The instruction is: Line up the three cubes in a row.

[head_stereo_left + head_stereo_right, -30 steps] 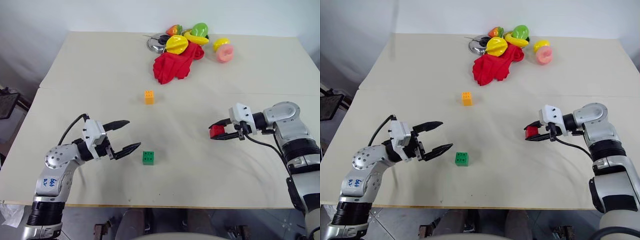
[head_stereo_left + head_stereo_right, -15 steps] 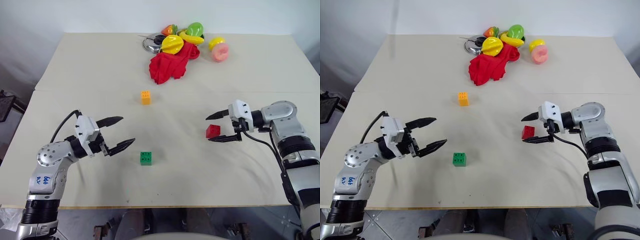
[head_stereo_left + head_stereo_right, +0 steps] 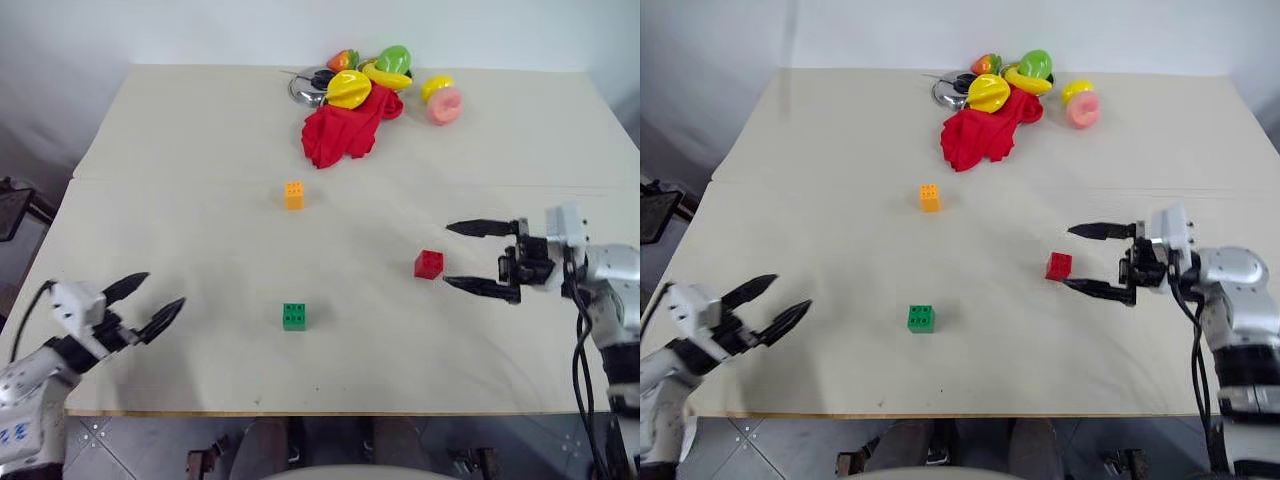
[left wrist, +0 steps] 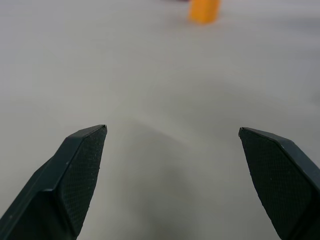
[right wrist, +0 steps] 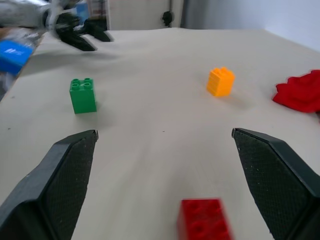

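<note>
Next, my left gripper goes to the green cube near the table's front edge and closes on the cube's sides (image 3: 294, 325), below its top.
Three cubes sit apart on the beige table (image 3: 200, 180): the orange-yellow cube (image 3: 294, 194) toward the back, the green cube (image 3: 294, 316) near the front, the red cube (image 3: 428, 264) to the right. My right gripper (image 3: 474, 259) stands open just right of the red cube, fingers wide, not touching it. The red cube (image 5: 205, 226) lies between and just ahead of those fingers in the right wrist view. My left gripper (image 3: 147, 301) is open and empty near the front left edge, well left of the green cube.
At the back of the table a crumpled red cloth (image 3: 340, 130) lies beside a metal bowl (image 3: 305, 88) and several toy fruits (image 3: 350, 88), with a pink one (image 3: 445, 104) to their right. A seam (image 3: 180, 180) crosses the table.
My right gripper opened, left the red cube on the table and drew back to the right. My left arm pulled back toward the front left corner, away from the green cube.
</note>
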You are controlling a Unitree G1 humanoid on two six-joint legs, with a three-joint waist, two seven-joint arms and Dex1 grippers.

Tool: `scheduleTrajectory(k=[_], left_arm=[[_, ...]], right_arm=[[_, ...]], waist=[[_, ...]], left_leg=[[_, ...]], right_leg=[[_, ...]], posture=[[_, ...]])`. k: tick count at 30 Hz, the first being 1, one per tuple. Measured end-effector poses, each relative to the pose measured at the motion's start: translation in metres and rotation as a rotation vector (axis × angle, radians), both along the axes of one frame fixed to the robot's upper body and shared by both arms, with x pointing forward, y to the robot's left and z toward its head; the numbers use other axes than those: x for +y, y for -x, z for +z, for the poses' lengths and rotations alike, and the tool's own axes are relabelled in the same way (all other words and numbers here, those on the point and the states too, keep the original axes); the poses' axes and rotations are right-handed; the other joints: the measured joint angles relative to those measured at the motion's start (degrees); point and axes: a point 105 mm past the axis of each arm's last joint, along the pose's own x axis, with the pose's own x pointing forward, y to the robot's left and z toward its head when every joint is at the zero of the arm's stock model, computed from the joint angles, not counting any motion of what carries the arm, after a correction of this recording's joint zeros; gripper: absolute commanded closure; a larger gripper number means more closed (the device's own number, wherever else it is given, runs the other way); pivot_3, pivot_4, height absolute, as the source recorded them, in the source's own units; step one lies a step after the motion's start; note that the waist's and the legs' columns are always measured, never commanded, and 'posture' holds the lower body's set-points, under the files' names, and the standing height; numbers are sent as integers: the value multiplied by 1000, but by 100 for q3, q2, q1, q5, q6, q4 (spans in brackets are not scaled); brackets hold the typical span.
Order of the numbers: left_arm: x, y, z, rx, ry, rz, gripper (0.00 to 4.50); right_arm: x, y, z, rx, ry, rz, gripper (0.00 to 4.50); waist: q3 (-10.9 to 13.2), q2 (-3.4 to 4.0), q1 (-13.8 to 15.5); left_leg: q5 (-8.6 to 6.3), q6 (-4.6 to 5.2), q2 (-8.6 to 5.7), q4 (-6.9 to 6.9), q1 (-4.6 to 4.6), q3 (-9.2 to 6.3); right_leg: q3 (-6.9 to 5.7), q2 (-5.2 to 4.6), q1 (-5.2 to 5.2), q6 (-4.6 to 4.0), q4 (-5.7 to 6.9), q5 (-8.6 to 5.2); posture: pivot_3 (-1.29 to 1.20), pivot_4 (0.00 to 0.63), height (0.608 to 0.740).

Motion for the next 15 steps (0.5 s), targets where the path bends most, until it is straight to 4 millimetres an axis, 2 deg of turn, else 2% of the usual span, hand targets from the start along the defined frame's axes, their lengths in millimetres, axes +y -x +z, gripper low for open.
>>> scheduleTrajectory(k=[4, 7, 10, 15], left_arm=[[10, 7, -2, 18, 2, 12, 0], [5, 7, 0, 32, -18, -50, 0], [-11, 6, 9, 34, -87, -191, 0], [-62, 4, 27, 26, -223, -563, 0]], right_arm=[[4, 17, -8, -27, -34, -14, 14], [3, 21, -9, -59, -37, -12, 14], [1, 24, 1, -146, -26, 9, 14], [-15, 32, 1, -70, 66, 13, 14]], waist=[[-1, -1, 75], [-1, -2, 59], [0, -1, 47], [1, 2, 80]], left_leg=[[-6, -10, 2, 0, 9, 0], [-17, -29, 3, 0, 9, 5], [-9, -13, 6, -4, 11, 7], [-10, -9, 4, -6, 10, 5]], right_leg=[[2, -3, 1, -4, -1, 2], [5, -4, -2, -8, 4, 4], [5, 0, -3, -10, 2, 4], [1, -1, -1, -14, -4, 4]], posture=[[0, 150, 740], [0, 150, 740], [0, 150, 740], [0, 150, 740]])
